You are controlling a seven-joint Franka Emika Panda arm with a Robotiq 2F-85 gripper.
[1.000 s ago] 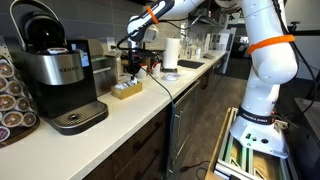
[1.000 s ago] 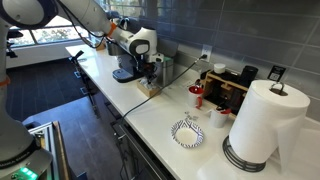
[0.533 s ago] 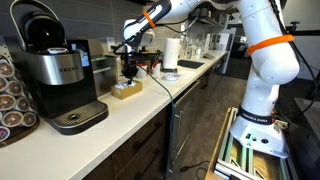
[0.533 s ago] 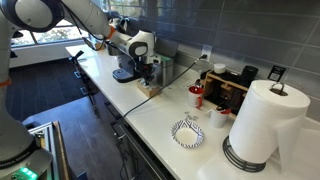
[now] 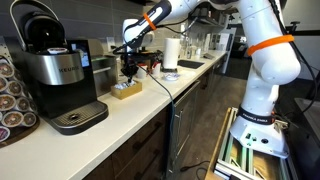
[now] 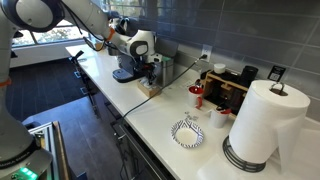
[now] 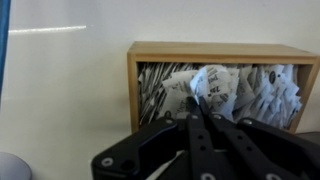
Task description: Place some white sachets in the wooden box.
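Note:
Next, I open my gripper and release the crumpled white sachet so that it rests on top of the other sachets in the wooden box (image 5: 129, 86) (image 7: 196, 82). The sachet is now pinched just above the box.
The wooden box (image 7: 220, 48) is a low tan box on the white counter, and it holds several white sachets (image 7: 265, 90). It also shows in both exterior views (image 5: 127, 91) (image 6: 150, 90). My gripper (image 7: 196, 100) hangs just above the box, with its black fingers pressed together. A crumpled white sachet (image 7: 213, 84) sits at the fingertips and looks pinched between them. In both exterior views the gripper (image 5: 129, 72) (image 6: 150, 76) points straight down over the box.
A black-and-steel coffee machine (image 5: 60, 75) stands close beside the box. A rack of coffee pods (image 5: 10, 95) is at the counter's end. A paper towel roll (image 6: 262, 125), a patterned bowl (image 6: 187, 132) and a black appliance (image 6: 230, 85) stand further along.
My gripper has shifted a little sideways over the wooden box and is still moving. The box has not moved.

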